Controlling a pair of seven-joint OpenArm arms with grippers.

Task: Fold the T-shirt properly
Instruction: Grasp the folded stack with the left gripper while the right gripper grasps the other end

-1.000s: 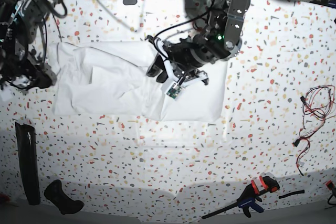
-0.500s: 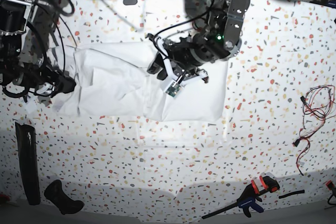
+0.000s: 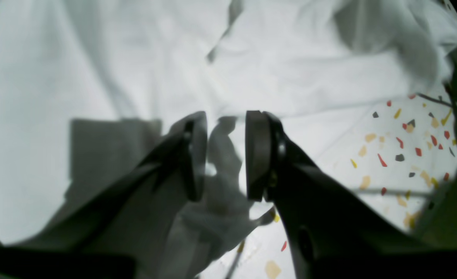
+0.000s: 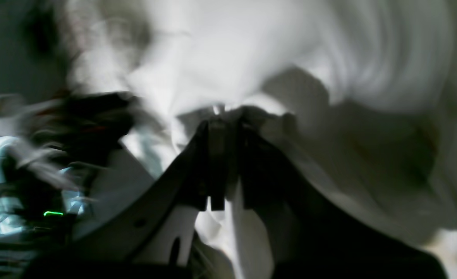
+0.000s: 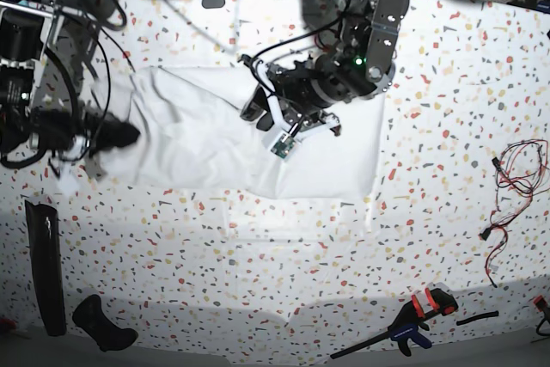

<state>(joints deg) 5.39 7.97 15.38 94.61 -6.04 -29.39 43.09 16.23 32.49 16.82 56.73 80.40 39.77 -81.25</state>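
I will release the bunched edge with my right gripper over the flat part of the T-shirt [image 5: 361,166] nearest the wires.
The white T-shirt [image 5: 198,135] lies across the far half of the speckled table [image 5: 301,255]. Its left edge is lifted and bunched at my right gripper [image 5: 129,133]. The right wrist view is blurred, but my right gripper [image 4: 228,116] has its jaws together on a pinch of the T-shirt [image 4: 251,50]. My left gripper [image 5: 256,109] sits low over the middle of the shirt. In the left wrist view my left gripper [image 3: 226,116] is open, jaws apart, with a shadowed rumple of the T-shirt [image 3: 290,58] lying in the gap. Whether that rumple is squeezed is unclear.
A black and orange clamp [image 5: 412,320] lies near the front edge. Red and black wires [image 5: 516,178] trail at the right. A long black strip [image 5: 45,268] and a black handle [image 5: 101,322] rest at the front left.
My right gripper has shut on the shirt's left edge and carried it rightward, so the left side is now lifted and bunched. My left arm has stayed in place.
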